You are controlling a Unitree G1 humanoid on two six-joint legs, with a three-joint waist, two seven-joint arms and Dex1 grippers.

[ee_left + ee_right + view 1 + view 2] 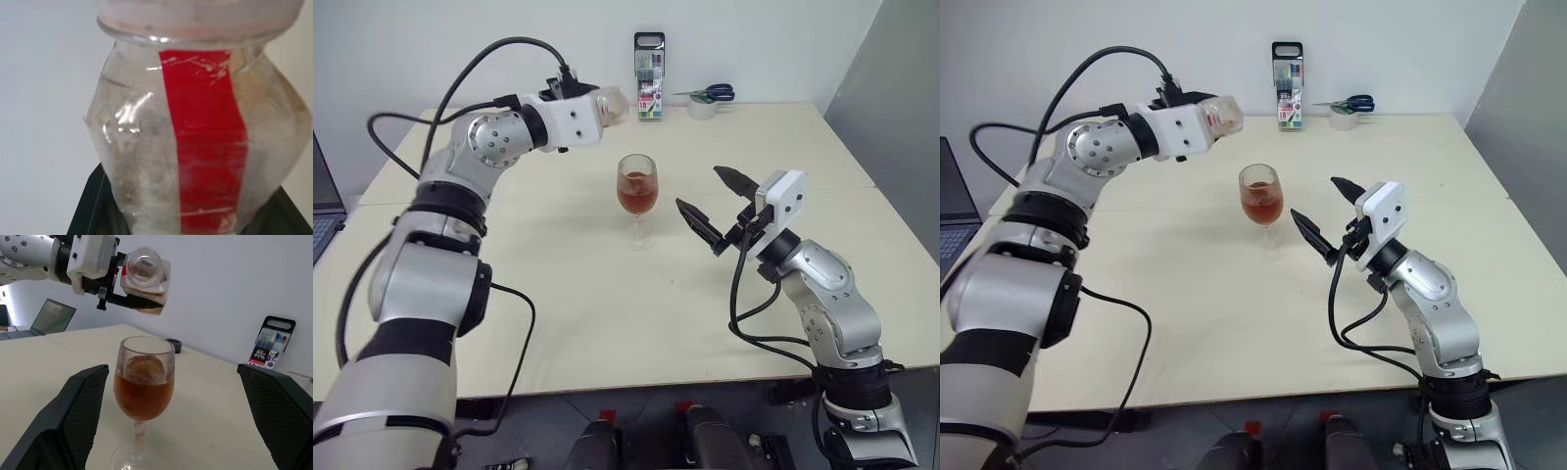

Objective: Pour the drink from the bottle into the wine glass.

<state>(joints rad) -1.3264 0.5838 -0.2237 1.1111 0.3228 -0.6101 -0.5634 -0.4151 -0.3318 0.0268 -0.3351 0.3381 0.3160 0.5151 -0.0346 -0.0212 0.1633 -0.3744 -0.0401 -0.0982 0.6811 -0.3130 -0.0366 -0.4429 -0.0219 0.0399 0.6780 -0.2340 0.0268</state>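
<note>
My left gripper is going to let go of the clear bottle on the open table [514, 257], between the laptop and the wine glass.
My left gripper [594, 105] is shut on the clear bottle [611, 101], holding it lying roughly level, above and to the left of the wine glass [637, 186]. The bottle [195, 137] has a red label strip and its open mouth [145, 265] has no cap; it looks nearly empty. The wine glass [144, 382] stands upright mid-table, about half full of reddish-brown drink [144, 394]. My right gripper [698, 187] is open just right of the glass, its fingers [78, 411] apart and pointing toward it, not touching.
A marker case [649, 90] stands at the table's far edge, with scissors [713, 94] lying on a tape roll [703, 110] beside it. A laptop [323, 211] sits off the left side. The cream table [607, 323] drops away at the front edge.
</note>
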